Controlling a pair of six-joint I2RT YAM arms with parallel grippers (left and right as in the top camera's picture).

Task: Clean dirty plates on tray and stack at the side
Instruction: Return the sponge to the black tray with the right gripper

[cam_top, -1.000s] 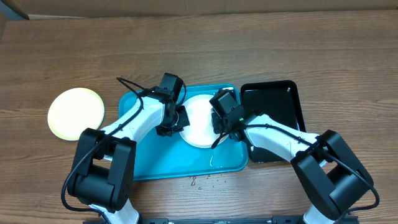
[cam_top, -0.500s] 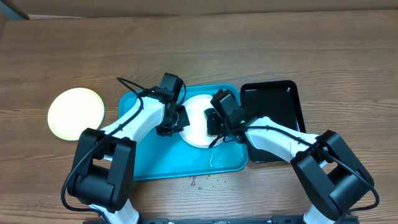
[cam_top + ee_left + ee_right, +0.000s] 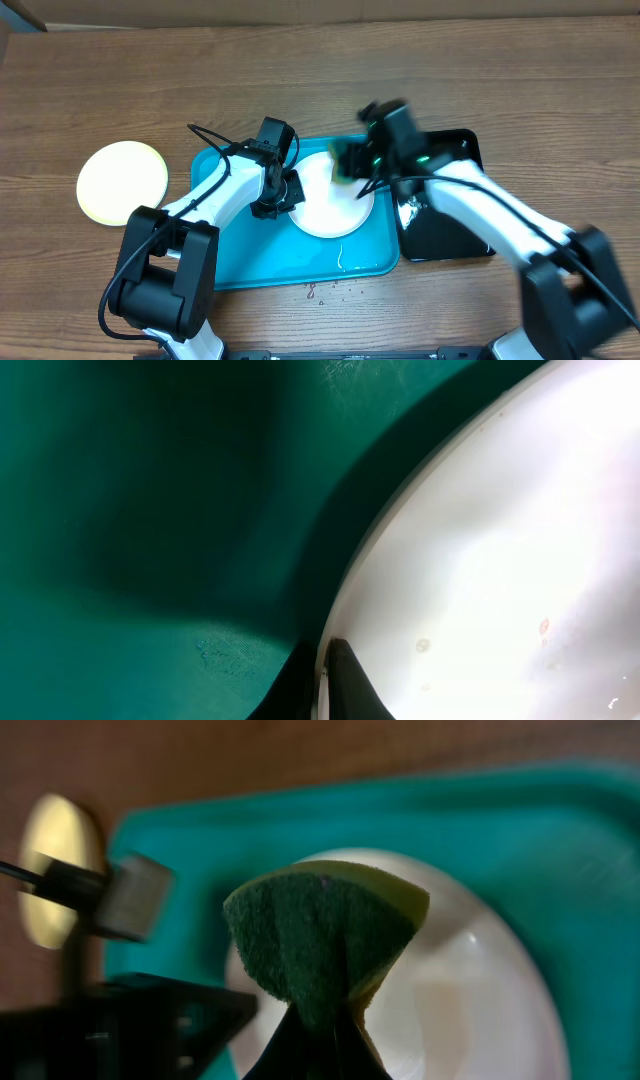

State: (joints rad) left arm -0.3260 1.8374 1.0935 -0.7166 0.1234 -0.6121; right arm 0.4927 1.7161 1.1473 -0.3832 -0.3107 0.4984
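Note:
Next, my right gripper sets the green and yellow sponge in the near half of the glossy black tray (image 3: 456, 221).
A white plate (image 3: 325, 208) lies in the cyan-blue tray (image 3: 250, 262). My left gripper (image 3: 290, 190) is shut on the plate's left rim; in the left wrist view its fingers (image 3: 325, 678) pinch the rim of the white plate (image 3: 500, 570), which has small reddish specks. My right gripper (image 3: 352, 162) is shut on a green and yellow sponge (image 3: 325, 935) and holds it above the plate's upper right part (image 3: 470, 1000); the arm is blurred. A pale yellow-green plate (image 3: 122, 181) lies on the table left of the tray. A third plate is not in view.
A glossy black tray (image 3: 450, 160) sits right of the cyan tray, partly under my right arm. Water drops (image 3: 330, 292) lie on the wooden table in front of the cyan tray. A cardboard edge runs along the table's far side.
My right gripper has lifted off the plate with the sponge and swung up and to the right, towards the black tray. The left gripper and the plate have not moved.

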